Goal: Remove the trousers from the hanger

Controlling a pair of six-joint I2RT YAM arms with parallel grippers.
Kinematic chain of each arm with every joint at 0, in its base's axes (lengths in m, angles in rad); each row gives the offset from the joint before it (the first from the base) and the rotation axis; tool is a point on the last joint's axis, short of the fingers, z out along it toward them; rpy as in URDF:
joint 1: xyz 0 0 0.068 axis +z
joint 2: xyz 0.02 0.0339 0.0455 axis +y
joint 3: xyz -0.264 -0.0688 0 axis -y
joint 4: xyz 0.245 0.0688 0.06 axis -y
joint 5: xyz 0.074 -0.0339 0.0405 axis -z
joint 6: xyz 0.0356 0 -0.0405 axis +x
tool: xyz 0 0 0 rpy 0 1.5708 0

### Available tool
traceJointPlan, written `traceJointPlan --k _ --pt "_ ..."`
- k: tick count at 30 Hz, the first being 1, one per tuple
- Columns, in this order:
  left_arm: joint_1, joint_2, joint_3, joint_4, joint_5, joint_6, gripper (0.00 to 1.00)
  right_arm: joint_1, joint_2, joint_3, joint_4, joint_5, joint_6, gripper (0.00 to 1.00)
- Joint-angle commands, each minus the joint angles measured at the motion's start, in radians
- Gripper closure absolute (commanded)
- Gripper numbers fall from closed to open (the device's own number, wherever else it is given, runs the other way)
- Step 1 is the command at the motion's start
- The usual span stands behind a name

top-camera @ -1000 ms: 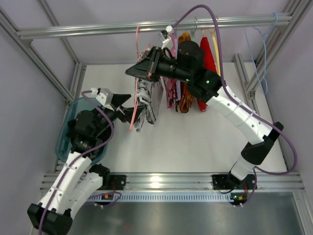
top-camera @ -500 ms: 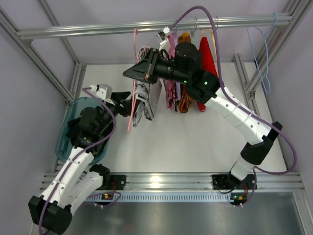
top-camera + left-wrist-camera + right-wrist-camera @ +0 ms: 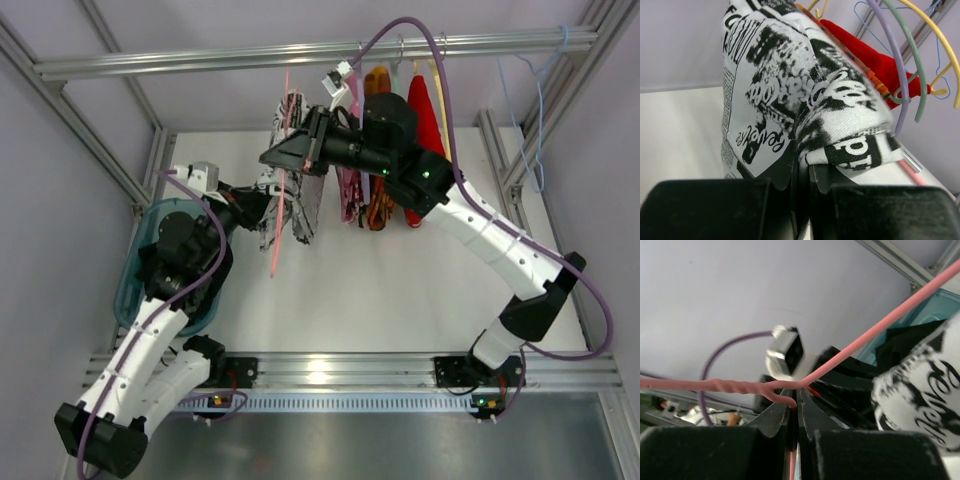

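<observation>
The trousers, now bunched over the thin pink hanger, will be let go by my left gripper inside the teal bin (image 3: 187,263), next to the black cloth.
The trousers (image 3: 290,195), white with black newsprint, hang bunched over the thin pink hanger (image 3: 279,225) in the middle-left of the top view. My left gripper (image 3: 256,206) is shut on a fold of the trousers (image 3: 785,90); the cloth is pinched between the fingertips of that gripper (image 3: 802,172) and fills the left wrist view. My right gripper (image 3: 302,152) is shut on the hanger wire (image 3: 740,386) just below its twisted neck, with the wire running down between the fingers of that gripper (image 3: 795,407). In the right wrist view a bit of the trousers (image 3: 920,390) shows at the right edge.
Red, orange and pink garments (image 3: 385,150) hang on the rail (image 3: 200,62) behind the right arm. A pale blue hanger (image 3: 535,120) hangs at the far right. A teal bin (image 3: 130,280) sits under the left arm. Yellow and green hangers (image 3: 940,30) and red cloth (image 3: 875,60) lie beyond the trousers.
My left gripper has moved in from open and shut on the trousers. The right gripper stayed shut on the hanger, which has swung to hang more upright and a little to the right.
</observation>
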Motion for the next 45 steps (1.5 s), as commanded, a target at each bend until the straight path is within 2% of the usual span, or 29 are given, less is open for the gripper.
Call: traceJointPlan --k 1,5,11,17,21,24,28,34,40,45 --pt "0.014 -0.041 0.141 -0.023 -0.023 -0.023 1.00 -0.043 -0.125 -0.067 0.097 -0.056 -0.133 1.00" --pt "0.019 -0.034 0.274 -0.078 -0.005 -0.032 1.00 -0.108 -0.173 -0.199 0.074 -0.088 -0.188 1.00" --pt "0.020 0.028 0.501 -0.104 -0.011 -0.058 1.00 -0.119 -0.211 -0.343 0.071 -0.091 -0.230 1.00" --pt "0.028 0.106 0.774 -0.122 -0.014 -0.087 1.00 -0.116 -0.210 -0.393 0.066 -0.094 -0.262 1.00" --pt "0.043 0.138 0.907 -0.156 -0.045 -0.084 1.00 -0.103 -0.216 -0.417 0.060 -0.096 -0.285 1.00" --pt "0.071 0.127 0.954 -0.178 -0.092 -0.065 1.00 -0.096 -0.228 -0.428 0.054 -0.100 -0.310 1.00" --pt "0.129 0.075 0.962 -0.221 -0.152 -0.014 1.00 -0.080 -0.250 -0.425 0.023 -0.123 -0.395 1.00" --pt "0.223 -0.075 0.893 -0.294 -0.243 0.153 1.00 -0.074 -0.296 -0.431 -0.026 -0.191 -0.515 1.00" --pt "0.306 -0.265 0.787 -0.549 -0.453 0.340 1.00 -0.054 -0.348 -0.416 -0.161 -0.260 -0.678 1.00" --pt "0.364 -0.415 0.698 -0.704 -0.508 0.475 1.00 -0.053 -0.392 -0.436 -0.243 -0.281 -0.762 1.00"
